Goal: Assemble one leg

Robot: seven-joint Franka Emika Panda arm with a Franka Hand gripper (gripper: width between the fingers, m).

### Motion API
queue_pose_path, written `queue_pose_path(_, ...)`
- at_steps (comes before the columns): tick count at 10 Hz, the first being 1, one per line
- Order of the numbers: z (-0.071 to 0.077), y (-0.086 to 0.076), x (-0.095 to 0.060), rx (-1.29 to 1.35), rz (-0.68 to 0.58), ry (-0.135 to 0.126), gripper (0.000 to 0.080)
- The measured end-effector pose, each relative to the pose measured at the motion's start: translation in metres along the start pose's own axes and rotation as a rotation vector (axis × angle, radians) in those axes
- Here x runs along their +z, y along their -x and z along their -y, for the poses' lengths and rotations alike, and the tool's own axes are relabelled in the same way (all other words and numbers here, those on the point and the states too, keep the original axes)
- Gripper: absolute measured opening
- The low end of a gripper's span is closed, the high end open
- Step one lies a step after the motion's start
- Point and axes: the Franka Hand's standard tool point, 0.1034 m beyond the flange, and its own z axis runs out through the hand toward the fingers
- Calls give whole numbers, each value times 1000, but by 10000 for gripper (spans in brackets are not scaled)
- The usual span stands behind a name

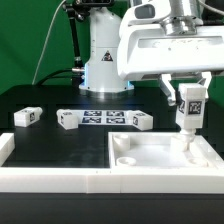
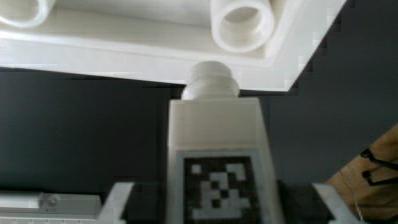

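It's too early to let go with my gripper: the leg, now upright above the white panel's corner, needs to be lowered first so that it will rest upright at that corner (image 1: 196, 158) (image 2: 242, 22).
My gripper (image 1: 189, 100) is shut on a leg (image 1: 190, 112), a white post with a black-and-white tag, held upright with its peg end down. The peg is at the near right corner of the large white panel (image 1: 150, 160); I cannot tell whether it touches. In the wrist view the leg (image 2: 217, 130) runs out from between the jaws of my gripper (image 2: 222, 208). Its round peg (image 2: 212, 78) sits just off the panel's edge (image 2: 143, 55), short of a corner hole (image 2: 240, 18). Three more legs lie on the black table (image 1: 26, 117), (image 1: 66, 120), (image 1: 140, 121).
The marker board (image 1: 105, 118) lies flat between the loose legs. A white L-shaped wall (image 1: 50, 178) runs along the front and the exterior view's left, with the panel against it. The robot's base (image 1: 100, 60) stands behind.
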Motion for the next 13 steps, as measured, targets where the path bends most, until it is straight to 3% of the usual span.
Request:
queue_pose_path(5, 8, 21, 25, 2, 36, -11, 291)
queue_pose_path(10, 19, 26, 27, -10, 29, -16, 291)
queue_pose_path(13, 18, 30, 30, -11, 29, -13, 291)
